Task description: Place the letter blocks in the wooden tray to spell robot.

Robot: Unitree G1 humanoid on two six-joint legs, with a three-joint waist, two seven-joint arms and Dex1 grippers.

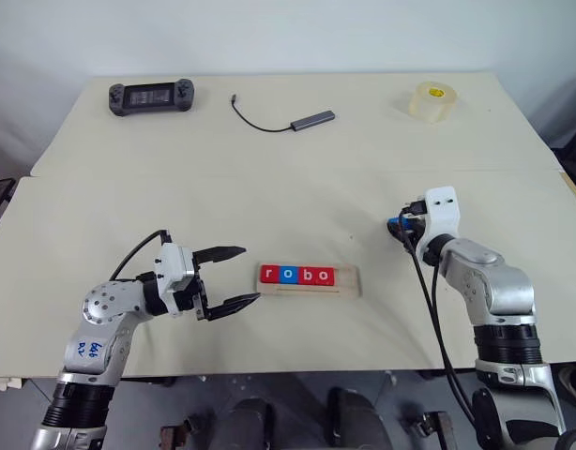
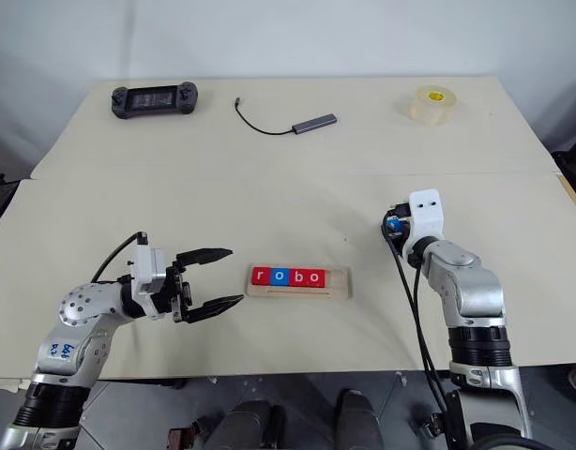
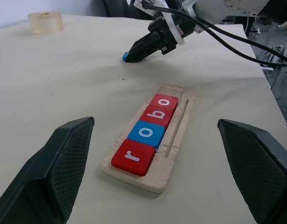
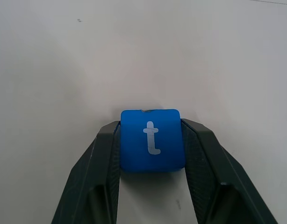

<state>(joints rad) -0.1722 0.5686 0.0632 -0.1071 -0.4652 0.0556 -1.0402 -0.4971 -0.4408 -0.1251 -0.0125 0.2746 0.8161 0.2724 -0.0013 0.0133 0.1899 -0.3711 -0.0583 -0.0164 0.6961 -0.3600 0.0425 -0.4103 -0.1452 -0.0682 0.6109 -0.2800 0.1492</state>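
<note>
My right gripper's finger covers the t block's side that must meet red o, so next I put it down and take its top and bottom edges (image 4: 151, 113).
The wooden tray (image 1: 350, 282) lies on the table in front of me. Its slot holds several letter blocks in a row: red r (image 1: 268, 275), blue o (image 1: 287, 275), red b (image 1: 307, 275) and red o (image 1: 325, 275). The slot's right end is bare. To the tray's left, my left gripper (image 1: 249, 274) stands open and level, pointing at the tray. A blue t block (image 4: 152, 139) sits between the fingers of my right gripper (image 4: 151, 125), which is shut on it low over the table, right of and beyond the tray (image 3: 181, 116).
At the table's far side lie a black game controller (image 1: 150, 97), a grey USB hub with its cable (image 1: 311, 119) and a roll of clear tape (image 1: 432, 101). A seam between two tabletops runs across the middle.
</note>
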